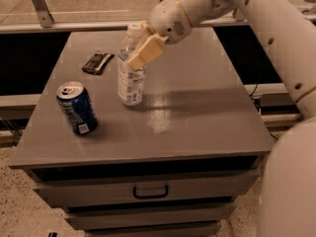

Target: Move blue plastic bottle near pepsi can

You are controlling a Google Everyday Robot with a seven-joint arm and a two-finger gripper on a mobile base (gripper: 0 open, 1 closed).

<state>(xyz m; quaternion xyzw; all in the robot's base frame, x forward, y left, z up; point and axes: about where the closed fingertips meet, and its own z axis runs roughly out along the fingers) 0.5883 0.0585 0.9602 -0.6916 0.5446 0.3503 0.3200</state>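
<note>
Next, I should move the clear plastic bottle, upright over the cabinet top, closer to the pepsi can (106,101), on the can's side toward the snack wrapper; it's too early to let go.
The plastic bottle (130,78), clear with a white cap and a pale label, stands upright on the grey cabinet top (197,102), left of centre. My gripper (140,51) is shut on its upper part, its tan fingers (145,53) across the bottle's neck and shoulder. The pepsi can (76,107), blue with a silver top, stands upright near the front left corner, a short gap to the left of the bottle.
A flat dark snack wrapper (98,62) lies at the back left of the top. The cabinet has a drawer with a handle (150,191) below the front edge. My white arm (276,28) reaches in from the right.
</note>
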